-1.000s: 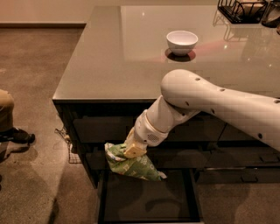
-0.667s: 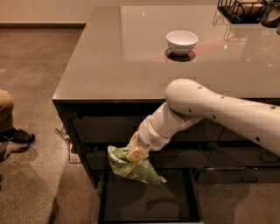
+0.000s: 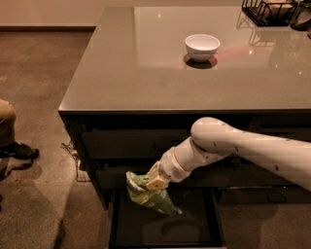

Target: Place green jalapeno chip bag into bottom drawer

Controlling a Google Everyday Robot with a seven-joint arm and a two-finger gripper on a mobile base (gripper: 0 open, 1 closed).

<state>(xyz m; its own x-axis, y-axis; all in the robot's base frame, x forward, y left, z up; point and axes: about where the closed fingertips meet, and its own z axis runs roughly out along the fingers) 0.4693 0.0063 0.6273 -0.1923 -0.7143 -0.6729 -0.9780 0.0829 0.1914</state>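
My gripper needs to release the green jalapeno chip bag so that it rests around the middle of the open bottom drawer's dark bottom [image 3: 164, 220].
The green jalapeno chip bag [image 3: 151, 196] hangs crumpled from my gripper [image 3: 153, 182], which is shut on its upper part. The white arm reaches down from the right, in front of the counter's dark drawer fronts. The bag hangs just above the open bottom drawer [image 3: 121, 228], a wide dark box with a flat floor, pulled out at the base of the drawer stack. The bag's lower tip is over the drawer's inside, close to its floor.
A white bowl [image 3: 202, 47] stands on the grey countertop [image 3: 126, 73]. A black wire rack [image 3: 269, 10] sits at the counter's back right. A person's leg and shoe [image 3: 14, 146] are at the left on the brown floor.
My arm has lowered the chip bag further down, bringing it closer to the floor of the open bottom drawer. The bag stays in the gripper.
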